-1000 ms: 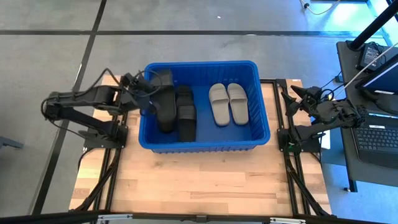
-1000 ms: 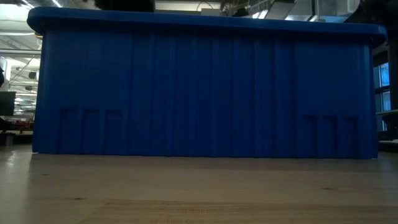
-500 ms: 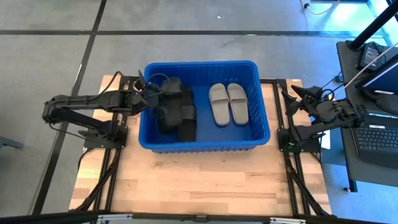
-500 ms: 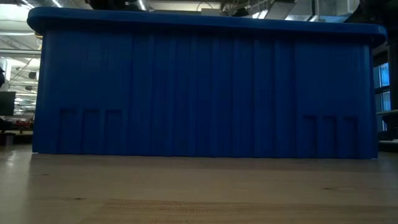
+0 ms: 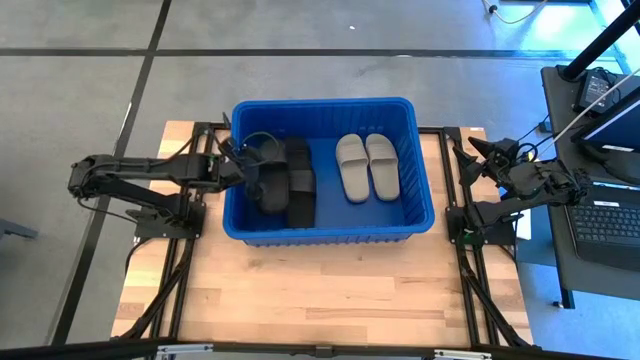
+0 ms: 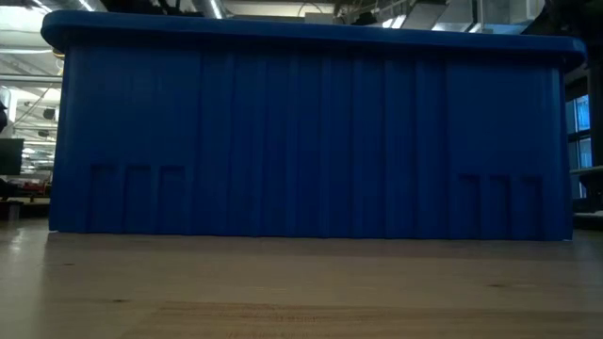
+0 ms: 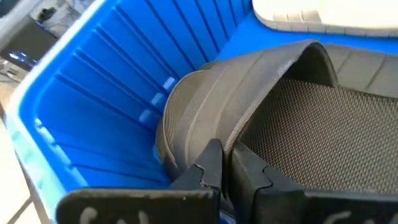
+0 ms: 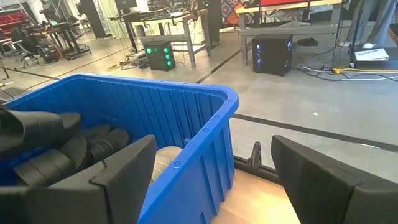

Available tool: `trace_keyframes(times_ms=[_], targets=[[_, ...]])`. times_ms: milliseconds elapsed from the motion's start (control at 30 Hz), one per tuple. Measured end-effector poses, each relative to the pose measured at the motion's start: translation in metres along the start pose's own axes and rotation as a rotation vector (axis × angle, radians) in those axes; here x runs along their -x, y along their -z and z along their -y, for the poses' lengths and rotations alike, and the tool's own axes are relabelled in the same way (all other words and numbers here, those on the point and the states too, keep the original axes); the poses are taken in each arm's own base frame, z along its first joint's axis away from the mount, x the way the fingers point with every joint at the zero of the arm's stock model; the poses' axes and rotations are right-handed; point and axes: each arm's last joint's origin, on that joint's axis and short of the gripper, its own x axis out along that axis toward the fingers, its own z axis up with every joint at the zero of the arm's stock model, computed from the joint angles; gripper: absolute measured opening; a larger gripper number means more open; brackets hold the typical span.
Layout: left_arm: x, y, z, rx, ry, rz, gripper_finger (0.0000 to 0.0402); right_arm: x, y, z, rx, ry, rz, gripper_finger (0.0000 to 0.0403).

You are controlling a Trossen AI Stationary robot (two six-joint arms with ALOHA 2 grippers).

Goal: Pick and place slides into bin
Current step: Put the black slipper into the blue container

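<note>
My left gripper is going to let go of the black slide on top of another black slide (image 5: pixel 268 185) in the blue bin, snug next to the other black slides.
The blue bin (image 5: pixel 330 237) stands mid-table; its near wall (image 6: pixel 311 141) fills the low view. Two grey slides (image 5: pixel 367 165) lie side by side on its floor. Black slides (image 5: pixel 300 185) lie in its left half. My left gripper (image 5: pixel 250 165) reaches over the bin's left rim and is shut on the leftmost black slide (image 5: pixel 268 188). This slide also shows in the left wrist view (image 7: pixel 205 106). My right gripper (image 5: pixel 470 160) is open and empty beyond the bin's right side. My left gripper (image 7: pixel 227 171) pinches the edge of the black slide's strap (image 7: pixel 231 142). One finger is on the strap's smooth outer face and the other on its meshed inner side. The fingers come from the table's left, slanting down. The slide sits low in the bin beside the left wall (image 7: pixel 106 93).
Free floor shows along the bin's right wall (image 5: pixel 415 170) and in front of the grey slides. Bare tabletop (image 5: pixel 320 290) lies in front of the bin. The bin's corner (image 8: pixel 211 106) is close to my right gripper. A desk with a laptop (image 5: pixel 605 215) stands at the far right.
My left gripper has carried the black slide down into the bin. The slide, held high a second ago, now sits low in the bin beside the other black slides.
</note>
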Motion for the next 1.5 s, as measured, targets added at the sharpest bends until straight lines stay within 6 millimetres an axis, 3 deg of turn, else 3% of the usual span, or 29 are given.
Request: trace_keyframes(times_ms=[767,1133,1500], targets=[[0.000,0.012,0.002,-0.033,0.079,-0.106,0.0003,0.000,0.000,0.000,-0.015,0.001,0.000,0.0320],[-0.001,0.011,0.001,-0.006,0.081,-0.112,0.0079,0.000,0.000,0.000,-0.015,0.000,0.001,0.0320],[-0.001,0.011,0.001,-0.006,0.099,-0.118,0.0094,0.000,0.000,0.000,-0.015,0.001,0.001,0.0320]])
